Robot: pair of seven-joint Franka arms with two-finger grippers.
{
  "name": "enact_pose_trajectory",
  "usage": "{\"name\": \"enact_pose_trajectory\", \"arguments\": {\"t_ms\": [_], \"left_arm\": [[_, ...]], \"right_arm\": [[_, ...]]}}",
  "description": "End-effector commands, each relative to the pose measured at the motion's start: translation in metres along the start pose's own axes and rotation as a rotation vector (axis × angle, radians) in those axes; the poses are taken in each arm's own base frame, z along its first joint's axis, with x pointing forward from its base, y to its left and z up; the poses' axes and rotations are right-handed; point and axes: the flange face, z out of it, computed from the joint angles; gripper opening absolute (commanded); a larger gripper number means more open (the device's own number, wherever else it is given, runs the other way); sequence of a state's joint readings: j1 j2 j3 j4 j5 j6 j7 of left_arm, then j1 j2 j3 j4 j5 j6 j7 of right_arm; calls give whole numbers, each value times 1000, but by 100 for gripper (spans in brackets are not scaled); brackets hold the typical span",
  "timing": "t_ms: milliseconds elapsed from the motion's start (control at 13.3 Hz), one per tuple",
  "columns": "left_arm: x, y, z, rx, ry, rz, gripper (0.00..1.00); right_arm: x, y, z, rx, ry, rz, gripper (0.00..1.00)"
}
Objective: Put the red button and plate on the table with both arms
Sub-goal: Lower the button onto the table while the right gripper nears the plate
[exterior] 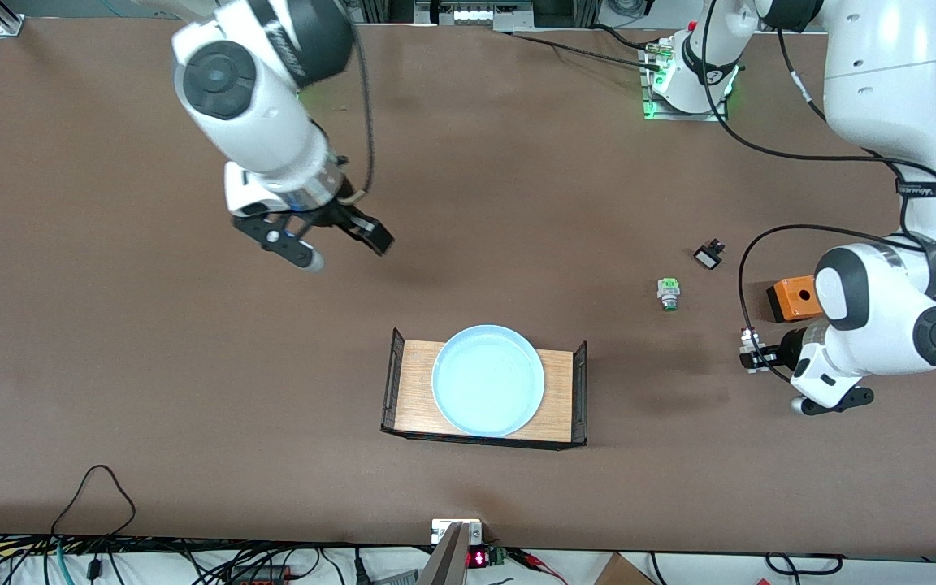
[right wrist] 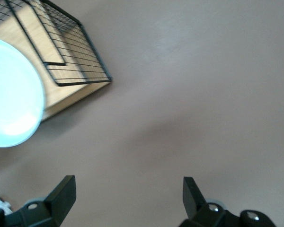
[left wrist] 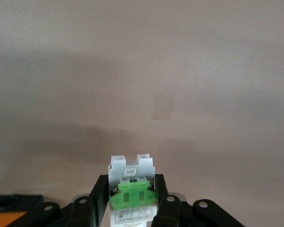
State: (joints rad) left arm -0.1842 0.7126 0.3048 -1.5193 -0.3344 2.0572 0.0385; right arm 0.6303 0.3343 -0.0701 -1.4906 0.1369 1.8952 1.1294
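Note:
Next, I release the red button, now held low over the table, on the brown table just off the orange box's black end [exterior: 735, 348] with my left gripper.
My left gripper [exterior: 756, 355] is shut on the red button [left wrist: 131, 170]. Only the button's whitish body and green rear block show between the fingers [left wrist: 102, 191]; its cap is hidden. The gripper hangs low over the brown table [exterior: 151, 366] at the left arm's end, beside an orange box. The pale blue plate [exterior: 488, 379] lies on a light-wood tray [exterior: 561, 390] mid-table, and its edge [right wrist: 9, 104] shows in the right wrist view. My right gripper [exterior: 344, 248] is open and empty [right wrist: 130, 189], up over bare table toward the right arm's end.
A green-capped switch [exterior: 668, 292] and a small black-and-white switch [exterior: 708, 254] lie on the table between the tray and the left arm. The orange box [exterior: 793, 298] sits by the left wrist. The tray has black mesh ends [right wrist: 75, 52]. Cables run along the front edge.

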Motion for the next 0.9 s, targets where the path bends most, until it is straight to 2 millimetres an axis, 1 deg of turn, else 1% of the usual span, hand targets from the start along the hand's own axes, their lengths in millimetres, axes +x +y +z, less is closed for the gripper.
{"name": "enact_pose_trajectory", "arguments": {"t_ms": [0,150,300,451,526,601,676,751,826], "left_arm": [[3,-1,21,-14,1,43,3],[4,-3,34,-14,-1,80,3],[3,-6,50,-48,-8,111,3],[3,-15,60,-58,-8,134,7],[2,-18,65,-57,-15,132,14],[2,-18,66,-57,-16,130,27],[3,-18,64,-57,-15,130,35],[3,-17,64,-58,-15,129,51],[3,-16,59,-59,-12,125,67]], "right_arm": [[-13,-34,12,49,17,84,100],[-24,-56,27,111,36,122,100],[-26,-72,41,180,23,186,100],[-22,-79,51,233,3,223,100],[-21,-82,57,243,7,223,100],[-20,-84,63,256,12,226,100],[-20,-86,71,260,15,226,100],[-19,-87,79,263,20,225,100],[-18,-89,88,264,23,227,100]]}}
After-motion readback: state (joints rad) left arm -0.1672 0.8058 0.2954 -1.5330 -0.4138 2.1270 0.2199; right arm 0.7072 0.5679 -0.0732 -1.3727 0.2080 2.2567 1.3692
